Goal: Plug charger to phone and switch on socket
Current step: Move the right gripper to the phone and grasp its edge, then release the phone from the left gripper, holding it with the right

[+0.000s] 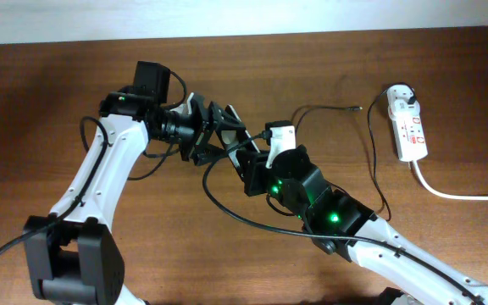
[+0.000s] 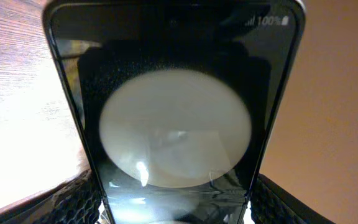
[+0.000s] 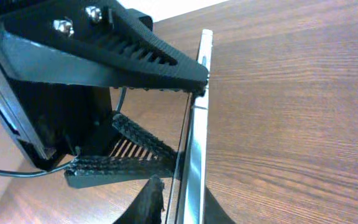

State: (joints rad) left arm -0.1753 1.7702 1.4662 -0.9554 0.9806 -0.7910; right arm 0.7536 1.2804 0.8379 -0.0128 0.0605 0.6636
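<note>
My left gripper is holding the phone across its long edges, so it should open, back away and pinch the phone's loose end (image 1: 232,111) across its thickness, while my right gripper holds.
The phone (image 1: 237,146) is held on edge above the table between both grippers. In the left wrist view the phone's glossy face (image 2: 176,124) fills the frame, with a round white disc shown on its screen and "100%" at its far end. My left gripper (image 2: 176,202) is shut on its sides, and it also shows from overhead (image 1: 217,135). In the right wrist view the phone's silver edge (image 3: 199,124) runs upward, and my right gripper (image 3: 185,208) closes on its near end. The charger cable (image 1: 373,148) lies on the table, its connector tip (image 1: 356,108) free. The white adapter (image 1: 402,97) sits in the socket (image 1: 412,134).
The socket's thick white cord (image 1: 456,195) runs off to the right edge. The robots' own black cables (image 1: 227,207) run along the arms, above the table. The left gripper's black fingers (image 3: 135,50) cross the top of the right wrist view.
</note>
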